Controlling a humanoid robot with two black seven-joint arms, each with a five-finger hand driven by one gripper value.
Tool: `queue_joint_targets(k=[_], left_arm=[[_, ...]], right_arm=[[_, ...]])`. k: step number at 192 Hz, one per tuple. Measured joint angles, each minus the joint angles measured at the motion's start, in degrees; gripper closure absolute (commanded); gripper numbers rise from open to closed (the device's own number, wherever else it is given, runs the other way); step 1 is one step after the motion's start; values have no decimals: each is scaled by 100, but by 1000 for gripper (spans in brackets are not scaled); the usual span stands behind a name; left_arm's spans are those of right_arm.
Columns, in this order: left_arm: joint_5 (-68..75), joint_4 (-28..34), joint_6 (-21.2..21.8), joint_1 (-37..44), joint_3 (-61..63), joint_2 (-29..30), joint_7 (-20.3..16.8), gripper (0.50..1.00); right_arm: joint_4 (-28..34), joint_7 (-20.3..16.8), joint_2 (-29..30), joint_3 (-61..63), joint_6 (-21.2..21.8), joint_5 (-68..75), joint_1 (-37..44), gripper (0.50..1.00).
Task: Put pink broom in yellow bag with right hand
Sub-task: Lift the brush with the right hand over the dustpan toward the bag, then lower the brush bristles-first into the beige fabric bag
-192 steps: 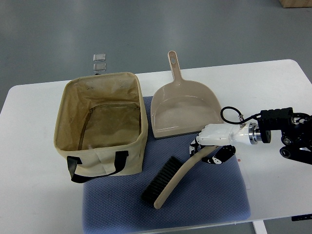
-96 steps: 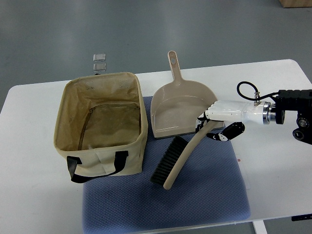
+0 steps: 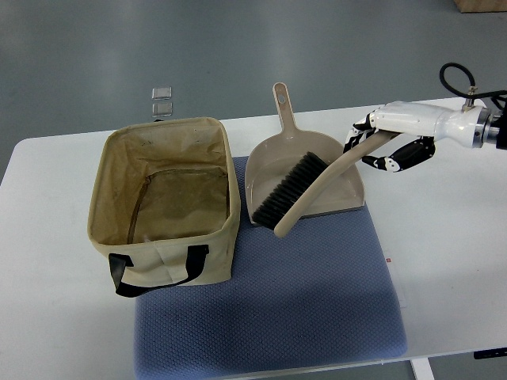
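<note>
Next, I set the pink broom inside the yellow bag's dustpan-side half (image 3: 181,191) with my right gripper, bristles toward the black handle.
My right hand (image 3: 379,142) is shut on the handle of the beige-pink broom (image 3: 305,190), which has black bristles. It holds the broom in the air over the dustpan (image 3: 273,154), bristle end pointing down-left. The open yellow-beige fabric bag (image 3: 162,198) with black handles stands to the left of the broom, its mouth facing up. The broom's tip is about a hand's width right of the bag's right wall. The left arm does not show.
The bag and dustpan rest partly on a blue mat (image 3: 269,317) on a white table (image 3: 444,261). Two small clear squares (image 3: 162,100) lie on the floor beyond the table's far edge.
My right hand has lifted the broom off the blue mat and carried it up and toward the far side; it now hangs over the dustpan.
</note>
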Motion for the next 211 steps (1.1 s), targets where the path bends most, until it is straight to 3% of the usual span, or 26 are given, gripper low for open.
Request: queue_joint_targets(k=[40,81,117,175,211], left_arm=[[0,0,0,0,0,0,0,500],[0,0,-2,0,0,0,0,500],[0,0,-3,0,0,0,0,500],[0,0,-2,1,0,0,0,500],[0,0,-1,2,0,0,0,500]], right_arm=[[-132,0,-290,498,534,51,451,1000],[-537,-41,-103,856,924,52,960,1000],[-977,-151,803,895,986,-25,1277,1000],[-2187,-294,2564,771,935,-172,1392,1000],[-2472,-421,3304,692,791,-469,1312,1000]])
